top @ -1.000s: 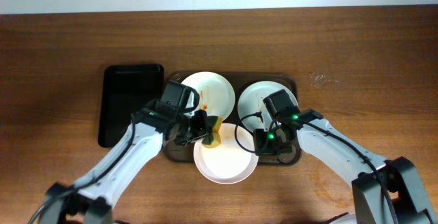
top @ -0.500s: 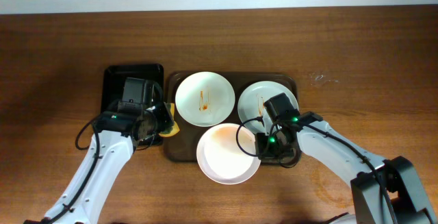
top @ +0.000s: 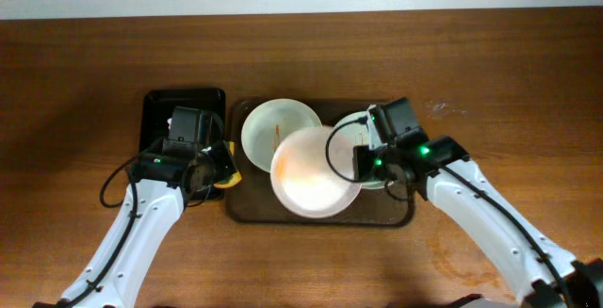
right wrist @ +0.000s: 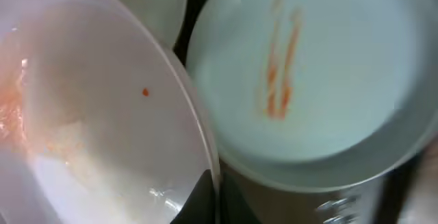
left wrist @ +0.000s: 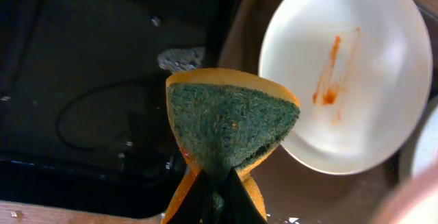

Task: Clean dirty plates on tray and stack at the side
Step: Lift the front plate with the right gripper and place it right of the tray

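Observation:
The white plate will go down from my right gripper onto the bare wooden table [top: 456, 137] beside the greenish plate's end of the brown tray.
My right gripper [top: 359, 164] [right wrist: 217, 193] is shut on the rim of a white plate [top: 314, 170] [right wrist: 89, 114] and holds it lifted over the dark brown tray [top: 247, 211]. That plate has only faint orange smears. Under it, a white plate with orange streaks [top: 267, 128] [left wrist: 345, 73] sits at the tray's back left, and a greenish streaked plate [top: 374, 122] [right wrist: 315, 80] at its back right. My left gripper [top: 219, 171] [left wrist: 217, 200] is shut on a folded yellow-and-green sponge [top: 229, 178] [left wrist: 229, 125] at the tray's left edge.
A smaller black tray [top: 168, 127] [left wrist: 82, 80] lies left of the brown tray, under my left arm. Bare wooden table [top: 490, 82] surrounds both trays.
My right gripper lifted the wiped plate from the tray's front edge up and back over the tray middle. My left gripper, earlier wiping that plate, withdrew left with the sponge.

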Motion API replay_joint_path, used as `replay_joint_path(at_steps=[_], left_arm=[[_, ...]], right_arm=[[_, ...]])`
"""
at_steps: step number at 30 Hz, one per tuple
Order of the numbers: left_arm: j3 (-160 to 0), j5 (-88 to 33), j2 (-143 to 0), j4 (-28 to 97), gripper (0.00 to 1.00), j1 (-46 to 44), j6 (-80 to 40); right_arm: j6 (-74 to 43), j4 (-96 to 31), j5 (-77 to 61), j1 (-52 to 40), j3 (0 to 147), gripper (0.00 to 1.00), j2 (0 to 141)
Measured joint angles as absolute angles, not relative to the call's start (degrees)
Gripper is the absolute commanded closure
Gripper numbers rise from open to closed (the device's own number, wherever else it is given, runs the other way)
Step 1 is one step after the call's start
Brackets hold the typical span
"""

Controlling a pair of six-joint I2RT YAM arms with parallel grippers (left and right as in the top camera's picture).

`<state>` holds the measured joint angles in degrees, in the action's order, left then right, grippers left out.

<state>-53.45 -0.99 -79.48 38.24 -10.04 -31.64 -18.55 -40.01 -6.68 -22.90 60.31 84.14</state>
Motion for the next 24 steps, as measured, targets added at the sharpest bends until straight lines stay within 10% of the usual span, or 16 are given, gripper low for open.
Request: replay_joint_path(at_steps=[24], left_arm=[[-53.45,1.37,-79.48,35.38,1.0,2.39,-22.02]], right_arm=[[-9.43,-33.76,60.51,-50.35,61.25,0.96,84.05]])
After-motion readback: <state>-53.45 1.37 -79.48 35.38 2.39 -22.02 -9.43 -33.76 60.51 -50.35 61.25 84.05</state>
